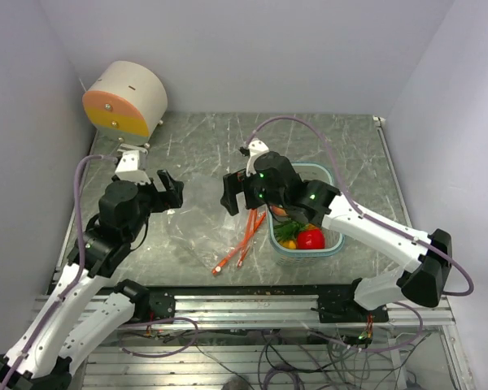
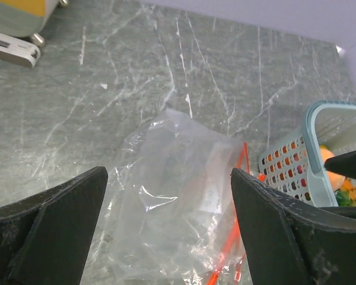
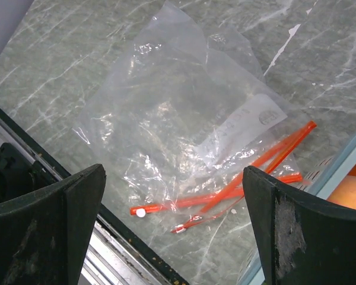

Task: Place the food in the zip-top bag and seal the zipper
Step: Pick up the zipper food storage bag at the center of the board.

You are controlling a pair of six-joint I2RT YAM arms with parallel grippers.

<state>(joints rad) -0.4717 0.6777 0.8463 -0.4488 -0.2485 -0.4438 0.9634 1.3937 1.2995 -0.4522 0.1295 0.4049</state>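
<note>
The zip-top bag has orange strips crossing beside the basket, and my right gripper will next grab it there by its orange zipper's middle (image 1: 248, 234) (image 3: 226, 192).
The clear zip-top bag (image 1: 202, 230) lies flat and empty on the marble table, its orange zipper (image 1: 241, 242) open toward the basket. The food (image 1: 302, 234), a red piece, orange pieces and leafy green, sits in the pale teal basket (image 1: 335, 244). My left gripper (image 1: 169, 191) hovers left of the bag, open and empty; in its wrist view the gripper (image 2: 169, 172) frames the bag (image 2: 172, 202) and zipper (image 2: 234, 237). My right gripper (image 1: 234, 195) hangs open above the bag's zipper end; its wrist view shows the gripper (image 3: 173, 170), bag (image 3: 178, 101), zipper (image 3: 237, 184) and a peach-coloured piece (image 3: 351, 193).
A round cream drum with an orange and yellow face (image 1: 126, 97) stands at the back left, with a white bracket (image 2: 12, 50) beside it. The basket's perforated wall (image 2: 285, 163) is just right of the bag. A metal rail (image 3: 107, 249) runs along the near table edge.
</note>
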